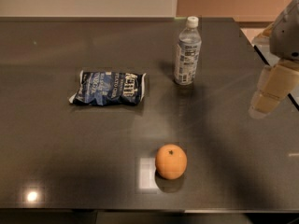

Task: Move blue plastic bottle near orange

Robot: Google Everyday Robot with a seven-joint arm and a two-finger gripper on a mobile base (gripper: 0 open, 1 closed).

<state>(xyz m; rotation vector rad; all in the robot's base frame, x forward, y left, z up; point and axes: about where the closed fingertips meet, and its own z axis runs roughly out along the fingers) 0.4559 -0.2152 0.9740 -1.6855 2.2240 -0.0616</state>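
I go to the plastic bottle next and close my gripper around its upper half (189, 42), below the white cap.
The clear plastic bottle (187, 50) stands upright on the dark table (70, 162) at the back, right of centre. It is clear, with a white cap and a white-and-blue label. The orange (171, 161) sits near the front edge, a little left of the bottle's line and well in front of it. My gripper (262, 107) hangs at the right edge of the view, above the table's right side, right of the bottle and apart from it. It holds nothing that I can see.
A flat dark-blue snack bag (110, 88) lies left of the bottle, at mid-depth. The table's right edge runs just beside the gripper. A bright light reflection shows at the front left of the table.
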